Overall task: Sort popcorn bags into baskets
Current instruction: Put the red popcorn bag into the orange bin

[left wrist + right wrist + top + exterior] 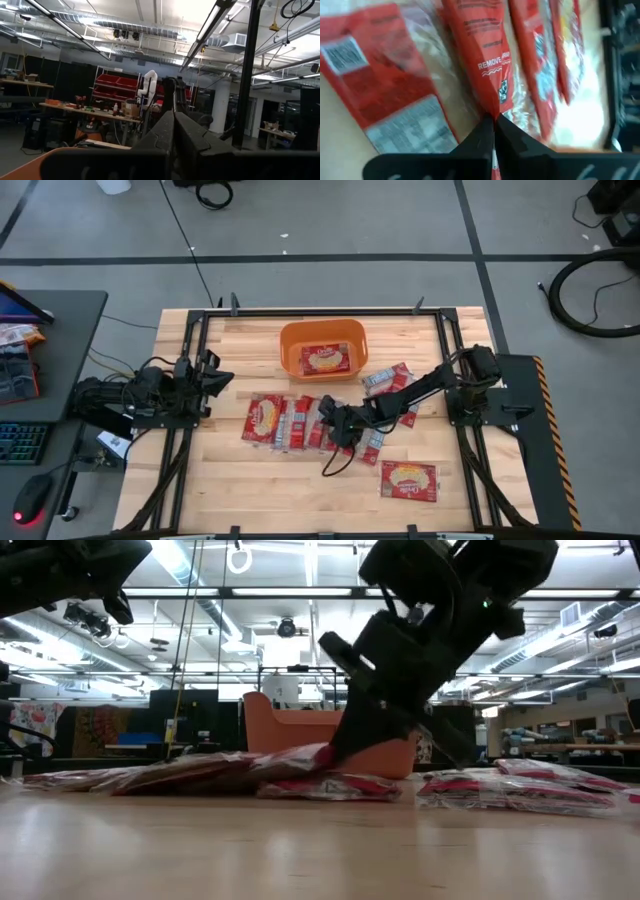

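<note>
My right gripper is holding its red popcorn bag and will let go of it on top of the bag inside the orange basket (321, 352).
Red popcorn bags (280, 421) lie flat in an overlapping row across the middle of the table. Others lie farther right (389, 380), and a single one (408, 480) sits toward the near edge. The orange basket (290, 340) stands toward the far edge with one bag (326, 359) inside it. My right gripper (337, 423) reaches in from the right to the middle of the row and is shut on a bag there. My left gripper (222, 377) is shut and waits over the table's left side, touching nothing. My right gripper holds a red popcorn bag (480, 45) by the narrow end of its wrapper (496, 107), pinched between the two fingers. The fingers (345, 735) come slanting down from the right. That end is raised (318, 754) while the rest of the bag lies on its neighbours.
A black metal frame runs around the table's edges (440, 330). Bags lie close under the right arm (375, 442). Bare wood shows along the near edge (280, 490) and in the far left corner. A desk with a keyboard and mouse stands left of the table (30, 440).
</note>
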Controlling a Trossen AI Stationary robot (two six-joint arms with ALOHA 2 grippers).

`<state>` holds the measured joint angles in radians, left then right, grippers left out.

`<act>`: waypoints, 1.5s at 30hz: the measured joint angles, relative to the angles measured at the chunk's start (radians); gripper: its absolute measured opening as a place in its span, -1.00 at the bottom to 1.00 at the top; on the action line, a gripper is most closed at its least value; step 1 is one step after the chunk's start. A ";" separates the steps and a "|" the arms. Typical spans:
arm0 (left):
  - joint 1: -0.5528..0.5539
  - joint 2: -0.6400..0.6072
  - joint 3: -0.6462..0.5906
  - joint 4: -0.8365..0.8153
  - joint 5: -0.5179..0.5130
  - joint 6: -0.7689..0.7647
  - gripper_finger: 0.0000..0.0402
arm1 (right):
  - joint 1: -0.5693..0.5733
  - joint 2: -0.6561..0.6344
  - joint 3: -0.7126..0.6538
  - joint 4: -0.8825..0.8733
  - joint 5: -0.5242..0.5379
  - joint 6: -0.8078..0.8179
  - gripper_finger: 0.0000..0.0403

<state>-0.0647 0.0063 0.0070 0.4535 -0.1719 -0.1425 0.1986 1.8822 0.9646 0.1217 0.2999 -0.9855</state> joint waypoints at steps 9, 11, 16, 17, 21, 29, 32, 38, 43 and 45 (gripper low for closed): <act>0.000 0.000 0.000 -0.002 0.000 0.000 -0.91 | 0.022 -0.125 0.147 -0.282 0.209 0.136 -0.97; 0.000 0.000 0.000 -0.002 0.000 0.000 -0.91 | 0.021 -0.144 0.185 -0.320 0.273 0.169 -0.97; 0.000 0.000 0.000 -0.002 0.000 0.000 -0.91 | 0.014 -0.177 0.247 -0.329 0.458 0.149 -0.97; 0.000 0.000 0.000 -0.002 0.000 0.000 -0.91 | 0.008 -0.181 0.258 -0.329 0.477 0.154 -0.97; 0.000 0.000 0.000 -0.002 0.000 0.000 -0.91 | -0.019 -0.185 0.282 -0.367 0.519 0.179 -0.97; 0.000 0.000 0.000 -0.001 0.000 0.006 -0.91 | -0.156 -0.184 0.290 -0.410 0.515 0.589 -0.97; 0.000 0.000 0.000 -0.001 0.000 0.008 -0.91 | -0.203 -0.181 0.290 -0.452 0.483 0.717 -0.97; 0.000 0.000 0.000 0.009 0.000 0.022 -0.91 | -0.293 -0.111 0.290 -0.452 0.382 0.874 -0.97; 0.000 0.007 0.000 0.017 -0.005 0.020 -0.91 | -0.358 -0.031 0.289 -0.460 0.345 0.882 -0.88; 0.000 0.009 0.000 0.014 -0.005 0.020 -0.91 | -0.371 -0.023 0.288 -0.458 0.307 0.881 -0.79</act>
<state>-0.0650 0.0151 0.0070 0.4672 -0.1764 -0.1226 -0.1729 1.8588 1.2530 -0.3364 0.6066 -0.1040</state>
